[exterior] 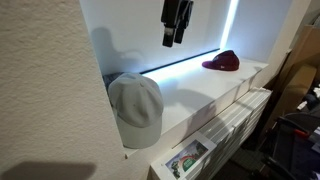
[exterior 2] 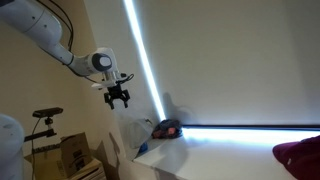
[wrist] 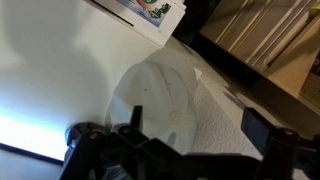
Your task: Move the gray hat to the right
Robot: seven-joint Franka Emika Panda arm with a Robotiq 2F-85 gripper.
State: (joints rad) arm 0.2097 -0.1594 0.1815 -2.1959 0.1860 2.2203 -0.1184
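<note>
The gray hat's top [exterior: 138, 76] [wrist: 160, 129], toward the light strip, is the next place for my gripper to go to and close.
The gray hat [exterior: 135, 105] is a light gray cap that rests at the near end of the white shelf [exterior: 200, 95], against the textured wall. It fills the middle of the wrist view [wrist: 160, 95] and shows as a pale shape in an exterior view [exterior 2: 132, 135]. My gripper [exterior: 175, 40] hangs in the air above the shelf, over the gray hat, not touching it. In the wrist view its two fingers [wrist: 195, 125] stand wide apart over the hat's edge with nothing between them. The arm shows in an exterior view [exterior 2: 118, 98].
The maroon cap also shows at the frame edge [exterior 2: 300, 155]. A bright light strip [exterior: 190, 62] runs along the back wall. A colourful printed sheet [exterior: 188, 158] lies below the shelf front, above a white slatted radiator [exterior: 240, 115]. Cardboard boxes [exterior 2: 70, 152] stand beside the robot.
</note>
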